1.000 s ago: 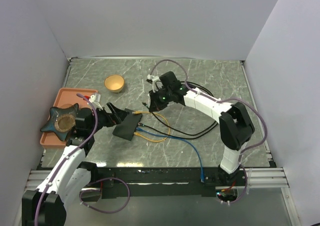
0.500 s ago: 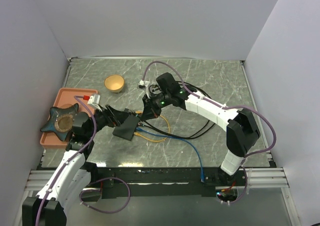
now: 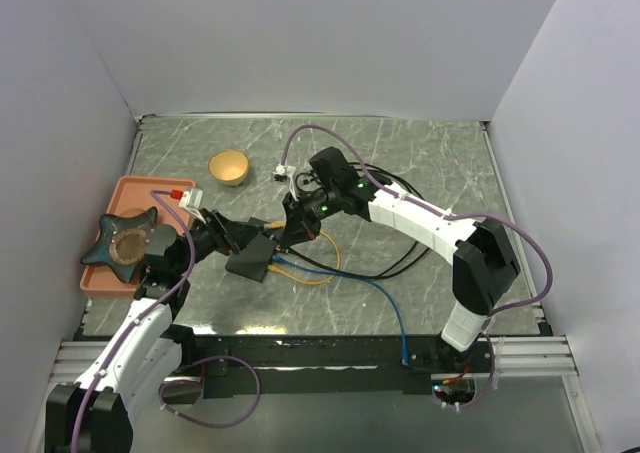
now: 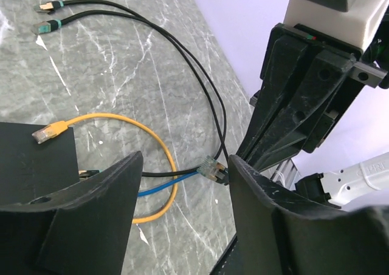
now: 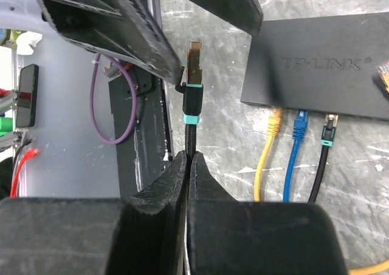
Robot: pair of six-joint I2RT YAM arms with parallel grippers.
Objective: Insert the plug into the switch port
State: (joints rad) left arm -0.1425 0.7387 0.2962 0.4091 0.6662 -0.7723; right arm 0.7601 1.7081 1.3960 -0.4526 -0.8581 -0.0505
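The cable is in my right gripper well behind the black plug, so my left gripper needs to hold the plug while my right gripper takes the plug's back end (image 5: pixel 192 115).
The black switch (image 3: pixel 250 259) lies flat left of the table's middle; in the right wrist view the switch (image 5: pixel 328 56) has yellow, blue and black cables plugged into its near edge. My right gripper (image 5: pixel 188 155) is shut on a black cable just behind its teal-banded plug (image 5: pixel 194 59), which points up beside the switch's left end, apart from it. From above, the right gripper (image 3: pixel 287 235) hovers at the switch's far right corner. My left gripper (image 4: pixel 185 159) is open beside the switch (image 4: pixel 30 166), with the held plug (image 4: pixel 213 167) showing in the gap between its fingers.
An orange tray (image 3: pixel 150 189) at the left holds a dark star-shaped object (image 3: pixel 125 243). A wooden bowl (image 3: pixel 229 166) stands behind the switch. Yellow (image 3: pixel 322 265), blue (image 3: pixel 392 305) and black cables (image 3: pixel 405 258) loop over the middle. Two loose black plugs (image 4: pixel 44 17) lie farther off.
My right gripper has swung left and down from mid-table to the switch, carrying the plug. The left arm has shifted slightly and stays at the switch.
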